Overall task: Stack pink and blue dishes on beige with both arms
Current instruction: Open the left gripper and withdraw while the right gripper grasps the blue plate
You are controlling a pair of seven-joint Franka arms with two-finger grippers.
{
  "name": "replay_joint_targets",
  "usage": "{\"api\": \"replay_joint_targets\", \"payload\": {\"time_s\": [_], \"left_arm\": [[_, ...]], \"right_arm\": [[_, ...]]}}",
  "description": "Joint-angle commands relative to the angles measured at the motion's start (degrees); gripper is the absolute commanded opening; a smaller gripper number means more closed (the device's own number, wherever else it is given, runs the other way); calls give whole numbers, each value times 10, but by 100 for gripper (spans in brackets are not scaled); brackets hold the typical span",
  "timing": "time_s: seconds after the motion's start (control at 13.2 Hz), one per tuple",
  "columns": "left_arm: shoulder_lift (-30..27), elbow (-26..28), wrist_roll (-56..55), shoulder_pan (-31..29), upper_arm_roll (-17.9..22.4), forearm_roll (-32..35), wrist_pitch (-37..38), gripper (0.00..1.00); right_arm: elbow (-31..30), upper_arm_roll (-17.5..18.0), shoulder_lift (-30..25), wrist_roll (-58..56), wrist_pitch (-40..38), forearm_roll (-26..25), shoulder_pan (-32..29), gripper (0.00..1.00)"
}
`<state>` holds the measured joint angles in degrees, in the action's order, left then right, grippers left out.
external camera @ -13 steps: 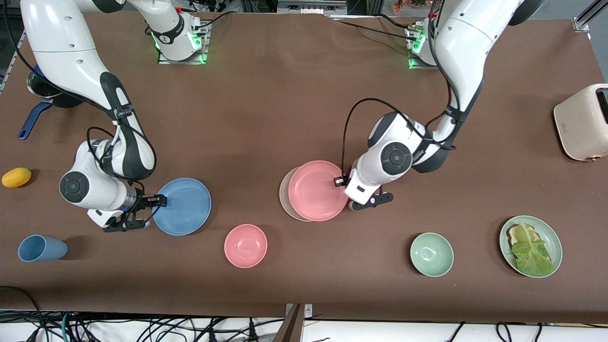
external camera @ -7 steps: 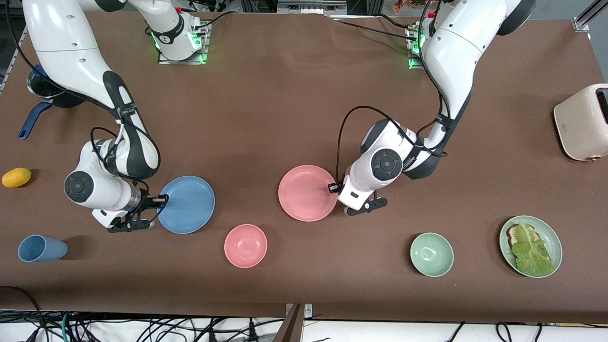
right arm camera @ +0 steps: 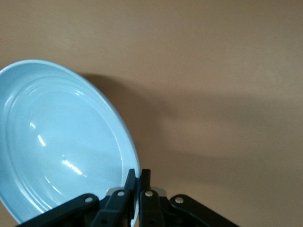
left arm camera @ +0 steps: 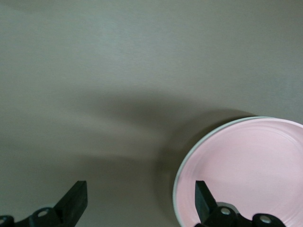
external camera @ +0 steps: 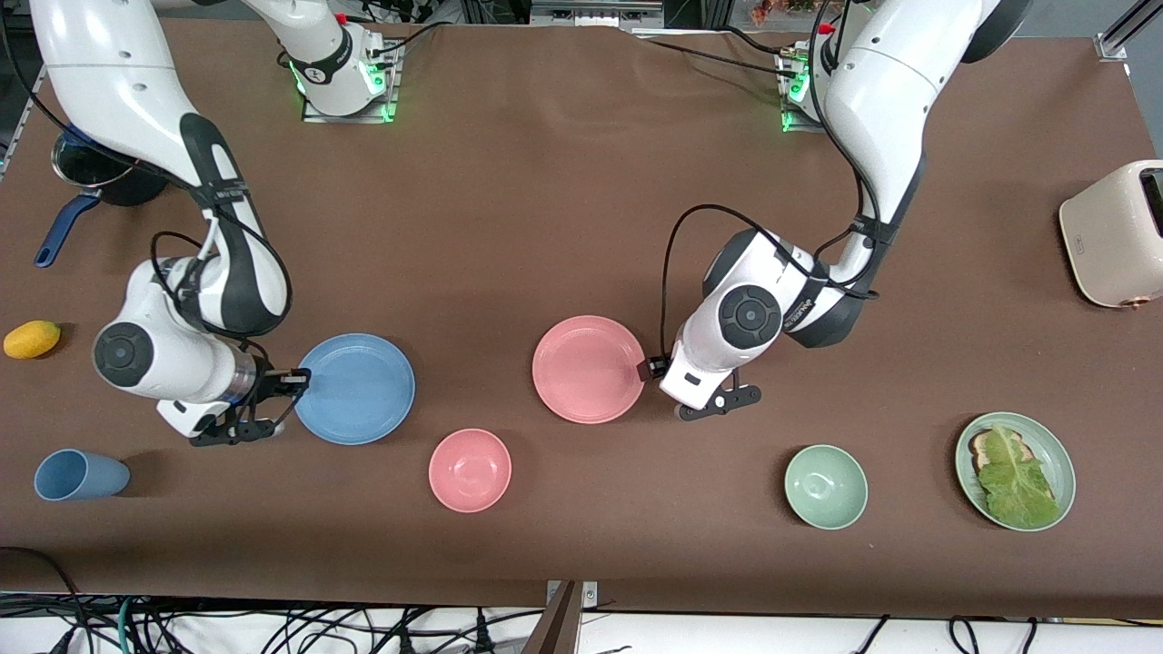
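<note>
Next, I let go of the sky blue plate with my right gripper so it lies flat on top of the salmon pink plate point(external camera: 590, 369).
The salmon pink plate point(external camera: 589, 369) lies flat mid-table and covers the beige plate; only a thin pale rim point(left arm camera: 176, 189) shows round it in the left wrist view. My left gripper point(external camera: 709, 404) point(left arm camera: 139, 208) hangs open just off the pink plate's point(left arm camera: 246, 170) edge toward the left arm's end, holding nothing. The sky blue plate point(external camera: 356, 389) point(right arm camera: 61, 142) is toward the right arm's end, tilted. My right gripper point(external camera: 289, 386) point(right arm camera: 140, 177) is shut on its rim.
A pink bowl point(external camera: 470, 470) sits nearer the camera between the two plates. A green bowl point(external camera: 825, 486), a green plate with lettuce point(external camera: 1015, 470) and a toaster point(external camera: 1116, 234) stand toward the left arm's end. A blue cup point(external camera: 80, 474), a yellow fruit point(external camera: 32, 339) and a pot point(external camera: 91, 177) stand toward the right arm's end.
The pink plate slid fully over the beige plate. My left gripper let go of it and drew back toward the left arm's end. My right gripper kept hold of the blue plate, shifting slightly.
</note>
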<state>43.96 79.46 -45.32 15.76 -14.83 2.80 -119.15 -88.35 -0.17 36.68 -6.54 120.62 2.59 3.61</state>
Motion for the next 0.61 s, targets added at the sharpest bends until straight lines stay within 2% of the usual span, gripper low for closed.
{"api": "replay_joint_targets", "payload": {"time_s": [0.0,0.3,0.53], "left_arm": [[-23,1,52,-29,-4,15,45,100],[-46,1,144,-92,-6,11,98,100],[-62,0,224,-145,-7,7,131,100]], "right_arm": [[35,3,-22,8,-62,5,21,0],[83,25,-29,93,-126,5,53,0],[97,95,-29,223,-134,3,56,0]]}}
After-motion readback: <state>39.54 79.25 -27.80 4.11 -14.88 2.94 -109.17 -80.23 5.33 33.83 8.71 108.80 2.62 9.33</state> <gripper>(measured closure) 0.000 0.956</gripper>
